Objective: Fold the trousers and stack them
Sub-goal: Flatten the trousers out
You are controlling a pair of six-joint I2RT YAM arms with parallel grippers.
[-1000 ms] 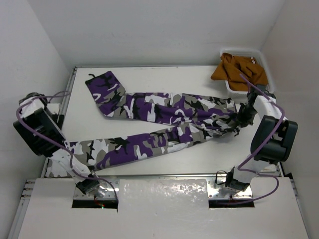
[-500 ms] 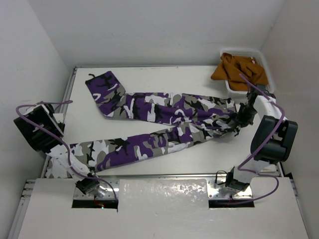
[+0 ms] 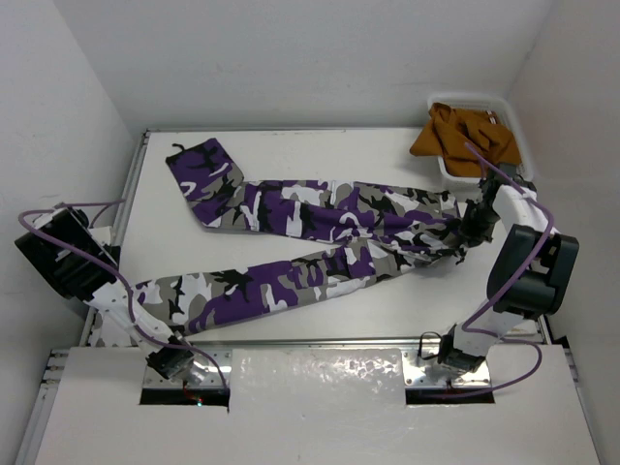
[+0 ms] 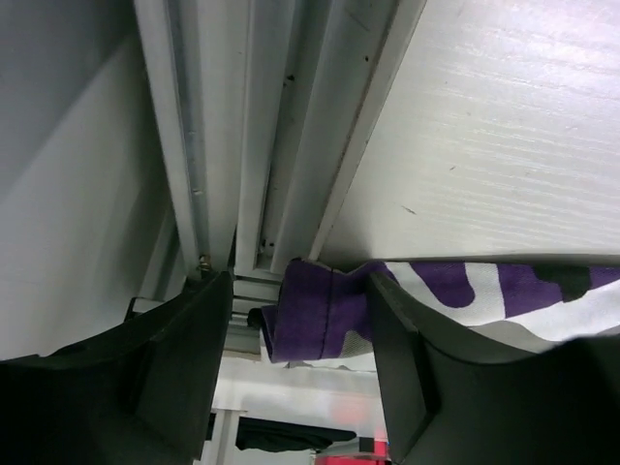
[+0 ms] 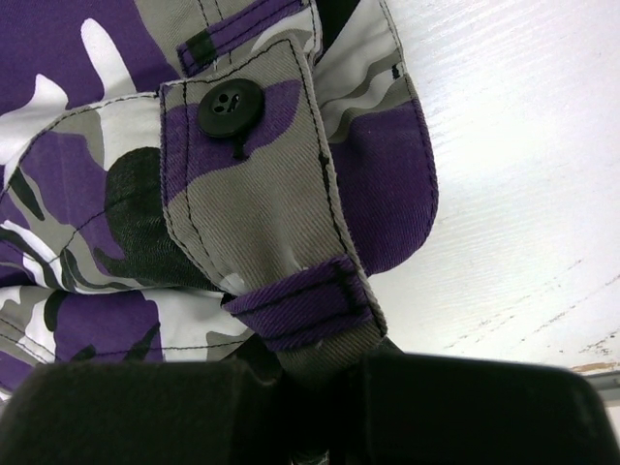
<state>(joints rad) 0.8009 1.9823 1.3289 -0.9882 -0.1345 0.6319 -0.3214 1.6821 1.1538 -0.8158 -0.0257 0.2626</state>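
Note:
I should let go of the waistband with my right gripper on the bare white table (image 3: 476,265), in the space between the white bin and the front rail.
The camouflage trousers (image 3: 320,242) lie spread on the white table (image 3: 320,155), waist to the right, both legs running left. My right gripper (image 3: 472,228) is shut on the waistband; in the right wrist view (image 5: 310,378) the jaws pinch the cloth just below a purple belt loop (image 5: 305,305) and a black button (image 5: 231,107). My left gripper (image 3: 114,286) is at the table's left edge by the near leg's hem. In the left wrist view (image 4: 300,358) it is open, with the purple hem (image 4: 320,310) between the fingers (image 4: 184,358), not clamped.
A white bin (image 3: 484,99) at the back right corner holds an orange-brown garment (image 3: 465,136). Metal rails (image 4: 281,145) run along the table's left edge. White walls close in on the left, back and right.
My left arm has lowered toward the table and slightly to the front, staying by the near leg's hem. The right gripper and the trousers have barely moved.

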